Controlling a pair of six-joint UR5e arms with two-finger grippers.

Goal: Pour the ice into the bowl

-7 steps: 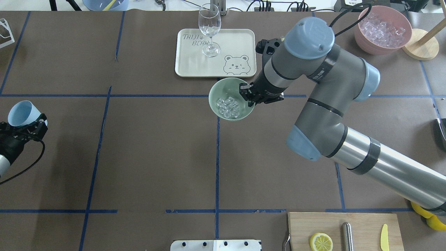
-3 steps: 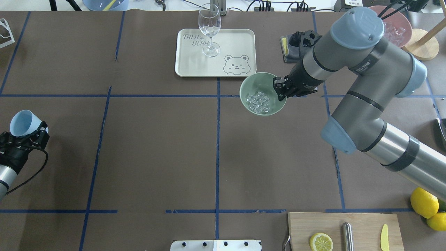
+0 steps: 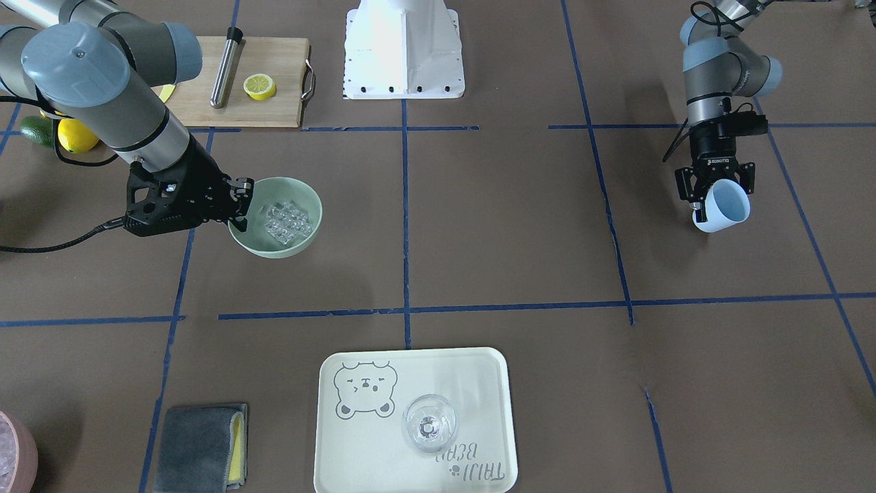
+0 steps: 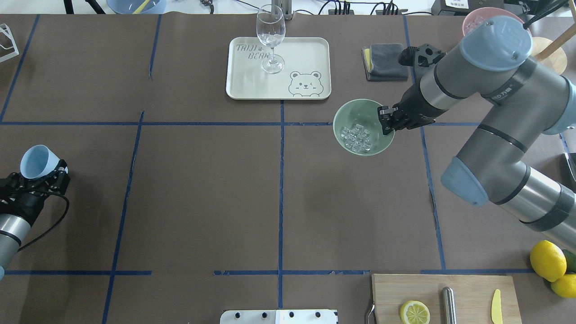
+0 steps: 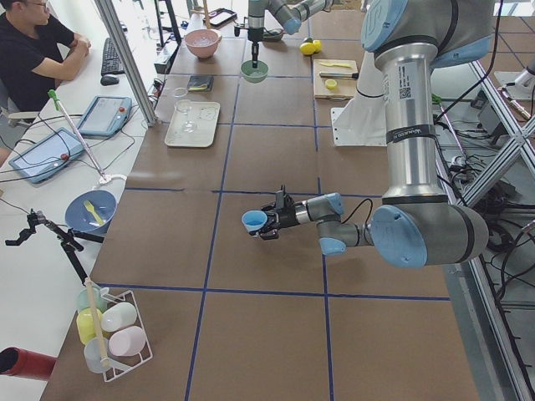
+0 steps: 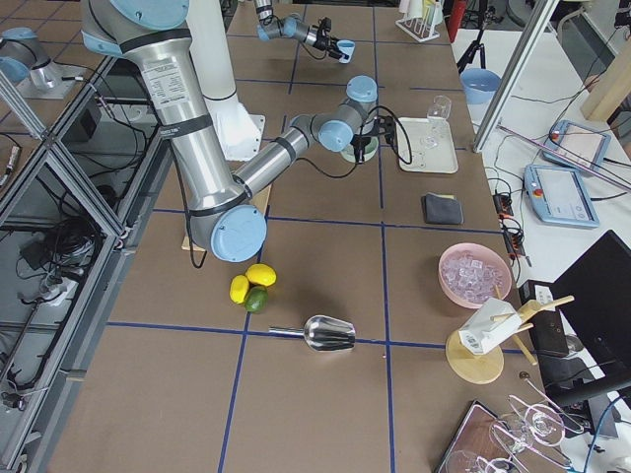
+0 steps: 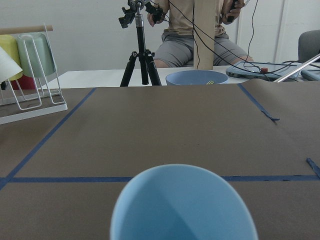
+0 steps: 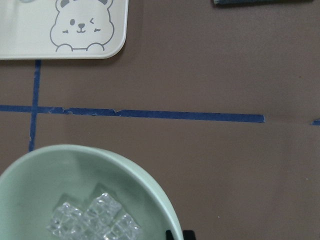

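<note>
My right gripper needs to let go of the mint-green bowl on the table [image 3: 79,229] between the lemons and the pink ice container.
The mint-green bowl [image 4: 362,127] holds a heap of clear ice [image 4: 356,137]; it also shows in the front view [image 3: 277,216] and in the right wrist view [image 8: 75,195]. My right gripper [image 4: 386,120] is shut on the bowl's right rim and holds it over the table right of centre. My left gripper [image 4: 41,177] is shut on a light blue cup [image 4: 37,161] at the table's left edge; the cup looks empty in the left wrist view [image 7: 182,205] and is upright in the front view [image 3: 724,206].
A cream bear tray [image 4: 306,54] with a wine glass [image 4: 270,38] stands at the back centre. A grey cloth [image 4: 385,61] and a pink ice container [image 4: 477,20] are at the back right. A cutting board [image 4: 468,292] with a lemon slice and lemons [image 4: 547,260] lie at the front right.
My right arm has carried the bowl with the ice to the right, away from the tray's corner. My left gripper with the cup has shifted slightly.
</note>
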